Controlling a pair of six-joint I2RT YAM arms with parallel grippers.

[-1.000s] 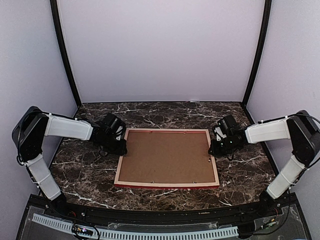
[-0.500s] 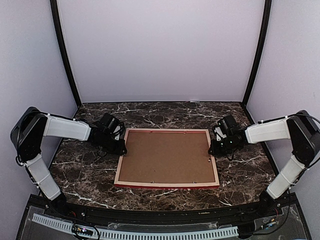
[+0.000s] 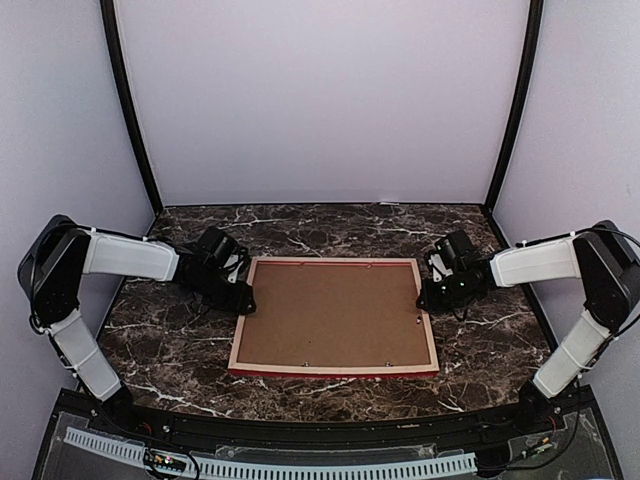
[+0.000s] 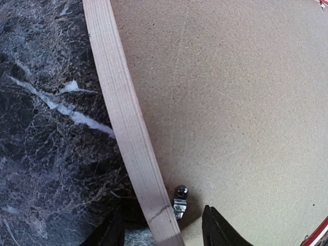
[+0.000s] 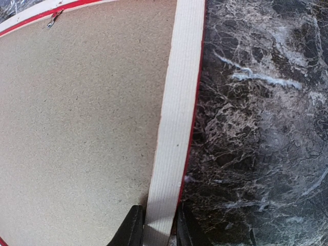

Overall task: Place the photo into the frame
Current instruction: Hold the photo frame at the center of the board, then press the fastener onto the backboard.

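The rail is in my right gripper's hold beyond the small metal clip [image 3: 418,320], so that gripper should open, move over to the clip and close around clip and rail together.
The frame [image 3: 242,332] lies face down on the marble table, its pale wood back up and a red edge showing. The brown backing board [image 3: 335,315] fills it. The photo is not in view. My left gripper [image 3: 243,300] is open at the frame's left rail [image 4: 125,118], one finger on each side of it, beside a small metal clip [image 4: 179,201] at the board's edge [image 4: 230,102]. My right gripper [image 3: 425,295] is shut on the frame's right rail [image 5: 177,102], its fingers [image 5: 132,228] pressed on both sides of the wood.
Dark marble tabletop [image 3: 330,225] is enclosed by pale walls behind and on both sides. More small metal clips sit along the board's edges, one in the right wrist view [image 5: 54,19]. A black rail [image 3: 300,440] runs along the near edge.
My left gripper has shifted slightly toward the frame's left rail. The right arm and the frame have not moved.
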